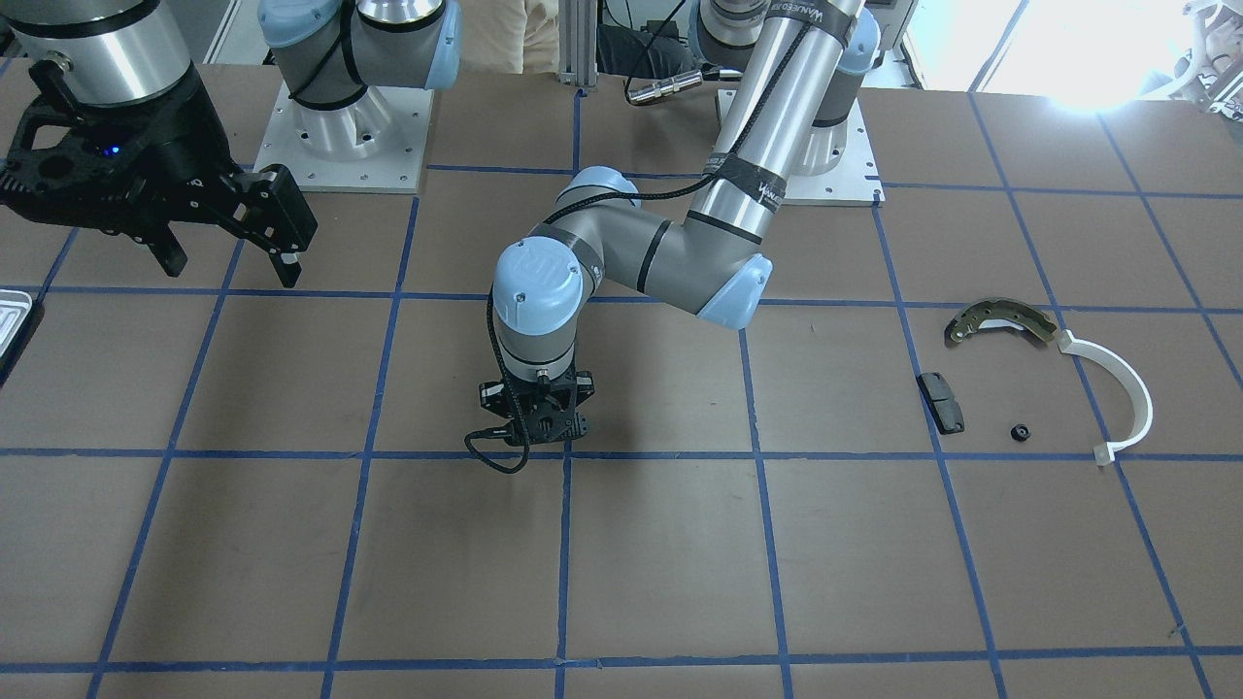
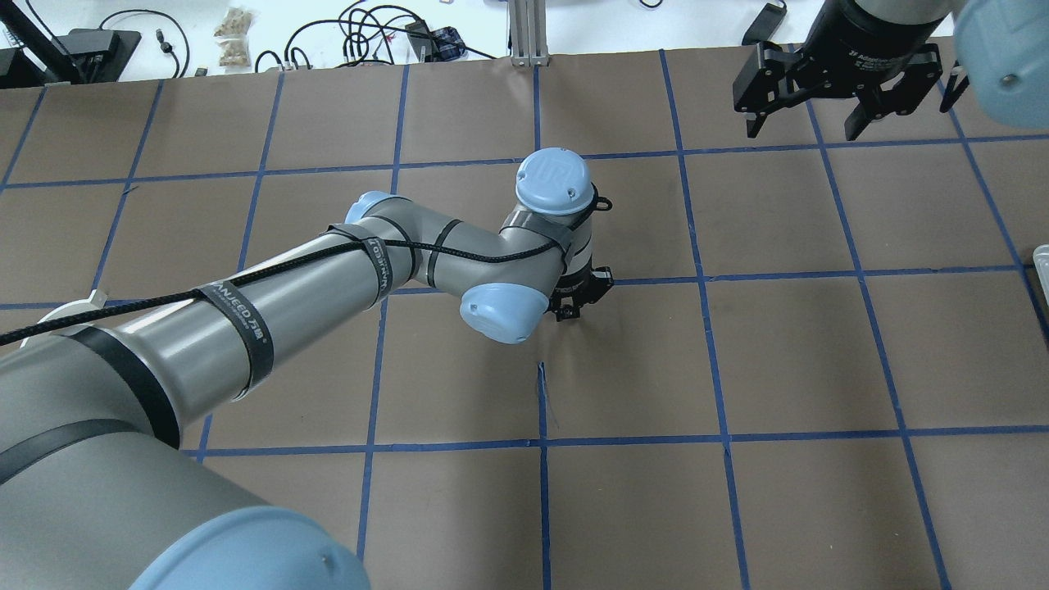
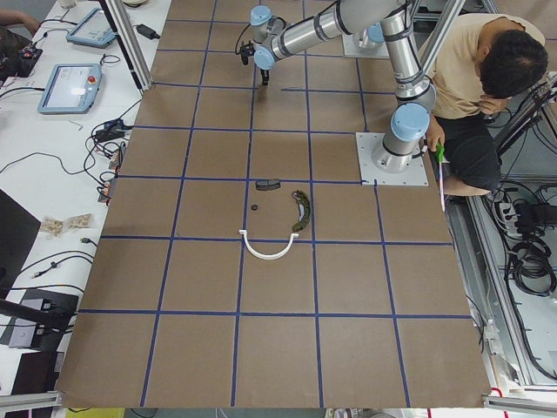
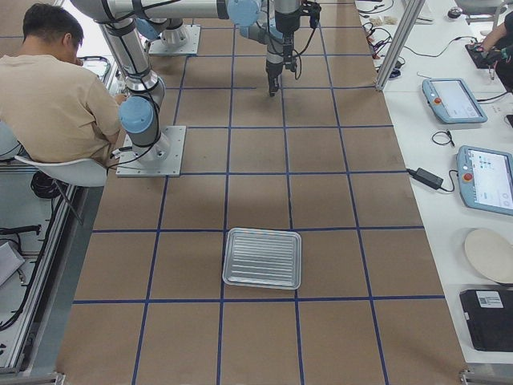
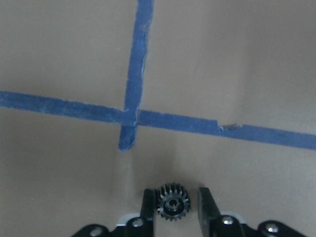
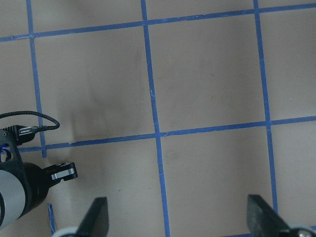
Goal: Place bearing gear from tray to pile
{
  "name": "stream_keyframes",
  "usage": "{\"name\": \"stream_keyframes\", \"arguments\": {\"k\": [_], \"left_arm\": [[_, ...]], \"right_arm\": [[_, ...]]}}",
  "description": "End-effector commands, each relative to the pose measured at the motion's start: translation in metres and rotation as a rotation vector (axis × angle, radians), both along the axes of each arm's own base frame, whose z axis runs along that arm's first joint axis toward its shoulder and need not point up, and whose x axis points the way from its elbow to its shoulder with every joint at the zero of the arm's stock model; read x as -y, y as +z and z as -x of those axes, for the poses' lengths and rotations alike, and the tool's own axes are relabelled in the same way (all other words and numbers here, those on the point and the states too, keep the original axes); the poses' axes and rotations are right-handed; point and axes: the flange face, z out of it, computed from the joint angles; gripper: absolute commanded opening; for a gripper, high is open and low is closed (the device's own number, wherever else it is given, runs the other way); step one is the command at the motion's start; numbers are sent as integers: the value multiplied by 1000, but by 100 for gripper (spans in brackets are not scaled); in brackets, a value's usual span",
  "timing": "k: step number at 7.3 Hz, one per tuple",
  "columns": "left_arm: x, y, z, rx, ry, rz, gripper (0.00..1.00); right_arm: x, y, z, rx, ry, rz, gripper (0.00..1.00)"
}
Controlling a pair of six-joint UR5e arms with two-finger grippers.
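Next, my left gripper lets go of the bearing gear beside the black round part, toward the olive brake shoe [image 1: 1006,403].
A small black bearing gear [image 5: 173,202] lies flat on the brown table between the fingertips of my left gripper [image 5: 176,196], against one finger, with a narrow gap on the other side. The left gripper [image 1: 537,439] stands low over mid-table, pointing straight down. The pale ridged tray [image 4: 262,258] shows nothing in it; its corner shows in the front view [image 1: 12,316]. The pile holds an olive brake shoe [image 1: 1000,320], a white arc [image 1: 1126,388], a black pad [image 1: 941,401] and a small black round part [image 1: 1019,432]. My right gripper [image 1: 233,272] hangs wide open and empty above the table.
Blue tape lines grid the brown table; a tape crossing [image 5: 129,117] lies just ahead of the left fingers. Arm base plates [image 1: 345,141] stand at the robot side. A seated person [image 3: 474,96] is beside the bases. Tablets and cables lie on the side bench [image 4: 461,100].
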Motion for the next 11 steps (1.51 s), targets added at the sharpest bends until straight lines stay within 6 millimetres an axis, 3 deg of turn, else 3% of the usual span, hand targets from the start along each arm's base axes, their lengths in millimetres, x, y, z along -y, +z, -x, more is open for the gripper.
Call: {"name": "stream_keyframes", "arguments": {"k": [1, 2, 3, 5, 7, 9, 11], "left_arm": [[3, 25, -5, -10, -12, 39, 16], [4, 39, -23, 48, -77, 72, 16], [18, 54, -57, 69, -57, 67, 16], [35, 76, -147, 81, -88, 70, 16], [38, 85, -270, 89, -203, 37, 16], [22, 80, -393, 161, -266, -16, 16], [0, 65, -516, 127, -307, -40, 16]], "right_arm": [[0, 0, 0, 1, 0, 0, 100], [0, 0, 0, 1, 0, 0, 100], [0, 0, 0, 1, 0, 0, 100], [0, 0, 0, 2, -1, 0, 100], [1, 1, 0, 3, -1, 3, 100], [0, 2, 0, 3, 0, 3, 100], [1, 1, -1, 3, 0, 2, 100]]}}
